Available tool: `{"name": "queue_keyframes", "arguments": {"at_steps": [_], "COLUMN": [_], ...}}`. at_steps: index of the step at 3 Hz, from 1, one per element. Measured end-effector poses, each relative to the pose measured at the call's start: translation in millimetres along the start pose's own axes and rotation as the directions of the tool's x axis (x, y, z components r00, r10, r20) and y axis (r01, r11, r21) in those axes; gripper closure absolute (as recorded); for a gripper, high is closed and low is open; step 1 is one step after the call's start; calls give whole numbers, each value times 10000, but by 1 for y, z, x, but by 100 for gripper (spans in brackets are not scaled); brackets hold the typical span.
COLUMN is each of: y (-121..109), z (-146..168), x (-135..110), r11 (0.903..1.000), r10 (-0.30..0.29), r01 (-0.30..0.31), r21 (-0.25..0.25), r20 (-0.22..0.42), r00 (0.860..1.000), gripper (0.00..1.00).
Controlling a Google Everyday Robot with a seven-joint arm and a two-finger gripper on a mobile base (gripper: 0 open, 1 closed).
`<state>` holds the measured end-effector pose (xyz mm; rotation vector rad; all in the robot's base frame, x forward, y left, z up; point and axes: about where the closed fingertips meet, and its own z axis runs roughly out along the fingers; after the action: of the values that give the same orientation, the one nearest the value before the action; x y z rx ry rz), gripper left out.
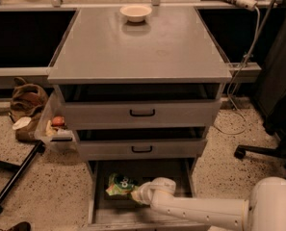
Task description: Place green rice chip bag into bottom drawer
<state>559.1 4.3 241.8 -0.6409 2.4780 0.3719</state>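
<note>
Next, my gripper releases the green rice chip bag, now low over the drawer floor, midway (127,191) along the inside of the open bottom drawer, toward the clear bin.
The green rice chip bag (118,184) is inside the open bottom drawer (147,214) of the grey cabinet, at its left back part, low over the drawer floor. My gripper (136,194) is at the bag's right edge, inside the drawer, touching the bag. The white arm (200,210) reaches in from the lower right, over the drawer's front right part. Whether the bag rests on the floor or hangs just above it does not show.
A pale bowl (136,12) stands at the back of the cabinet top (142,52). The two upper drawers (142,112) are slightly pulled out. A clear bin (53,128) hangs on the cabinet's left side. A brown bag (28,100), a black pole (15,177) and a chair base (258,150) lie on the floor.
</note>
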Motion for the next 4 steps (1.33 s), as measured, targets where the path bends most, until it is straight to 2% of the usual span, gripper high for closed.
{"name": "queue_keyframes", "arguments": {"at_steps": [1,2,3,4], "y": [-13,-20,-20,-19], "z": [8,23,32,33], "x": [17,35,46,47], "r11": [9991,9983,9987,9987], "r10": [392,576,492,489], "r01": [-383,-567,-507,-506], "r21": [181,117,-70,-85], "r20": [-539,-1123,-1417,-1439], "r00": [9978,9920,9887,9884], "gripper": [100,100,100,80]}}
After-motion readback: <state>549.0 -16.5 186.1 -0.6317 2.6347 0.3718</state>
